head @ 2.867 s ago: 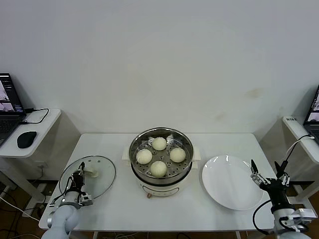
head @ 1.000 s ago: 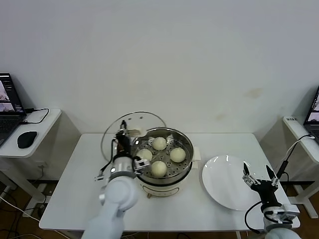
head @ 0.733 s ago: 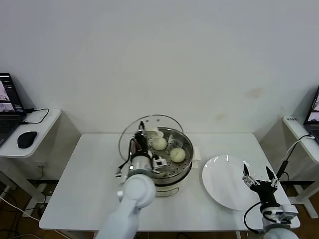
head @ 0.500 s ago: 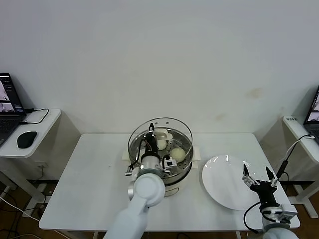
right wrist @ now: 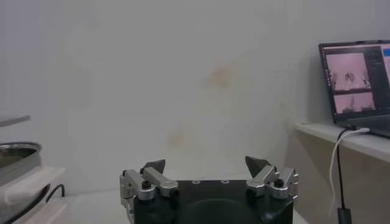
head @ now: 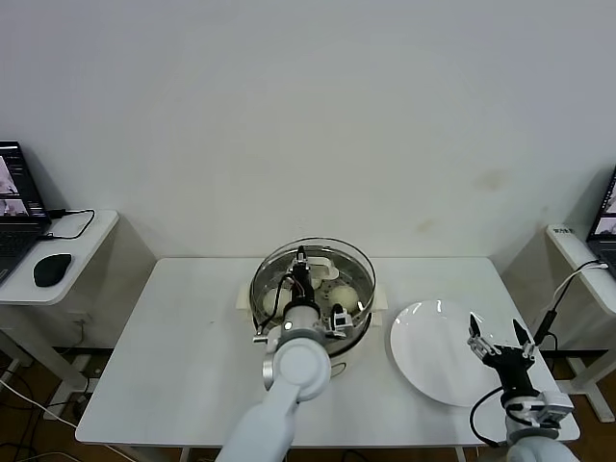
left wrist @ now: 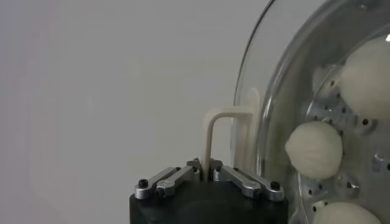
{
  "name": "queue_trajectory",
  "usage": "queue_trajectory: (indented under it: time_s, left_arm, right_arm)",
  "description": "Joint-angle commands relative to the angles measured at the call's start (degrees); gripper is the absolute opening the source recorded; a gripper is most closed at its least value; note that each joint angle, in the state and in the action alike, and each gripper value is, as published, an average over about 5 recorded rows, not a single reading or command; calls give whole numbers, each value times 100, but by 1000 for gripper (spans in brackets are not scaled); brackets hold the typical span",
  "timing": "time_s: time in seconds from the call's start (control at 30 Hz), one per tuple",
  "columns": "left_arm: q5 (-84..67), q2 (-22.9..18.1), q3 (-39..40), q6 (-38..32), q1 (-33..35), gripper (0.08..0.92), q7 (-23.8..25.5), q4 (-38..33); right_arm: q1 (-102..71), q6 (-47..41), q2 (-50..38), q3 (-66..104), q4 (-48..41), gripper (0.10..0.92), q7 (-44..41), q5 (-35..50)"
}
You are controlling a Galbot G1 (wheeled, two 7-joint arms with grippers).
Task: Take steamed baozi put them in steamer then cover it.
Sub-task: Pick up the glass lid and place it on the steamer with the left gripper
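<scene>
Next, my left gripper lets go of the clear glass cover on the rim of the shiny steel pot, so that it sits over the baozi point(head: 312, 296).
The steamer point(head: 364, 320) stands at the table's centre, a shiny steel pot on a cream-white base. Its clear glass cover point(head: 339, 258) hangs just above it, nearly level over the pot. My left gripper point(head: 302, 262) is shut on the cover's cream-white handle point(left wrist: 224, 129). Steamed baozi point(head: 344, 294) show through the glass on the perforated tray point(left wrist: 379, 163); three baozi point(left wrist: 314, 149) appear in the left wrist view, beyond my left gripper point(left wrist: 206, 175). My right gripper point(head: 500, 347) is open and holds nothing, near the table's front right corner; it shows as well in its own wrist view as my right gripper point(right wrist: 207, 164).
A flat white plate point(head: 438, 371) lies to the steamer's right, just beside my right gripper. A side table on the left carries a laptop and a black mouse point(head: 51, 269). Another laptop point(right wrist: 356, 85) sits on a shelf at the right.
My left arm has carried the cover rightwards from the pot's left side to a place over the steamer, and the cover has levelled. The right gripper has hardly moved.
</scene>
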Motion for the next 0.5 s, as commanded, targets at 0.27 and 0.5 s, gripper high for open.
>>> queue_trajectory:
  time_s: [0.27,0.5]
  left_arm:
    - [267,-37,74,-6,57,150,146,151]
    - [220,-1,100,-10,48,150,170,140]
  right_arm:
    - [-2,33,2,7,-46,823,-9,4]
    - [2,60,-2,14,-77,823,-10,-23]
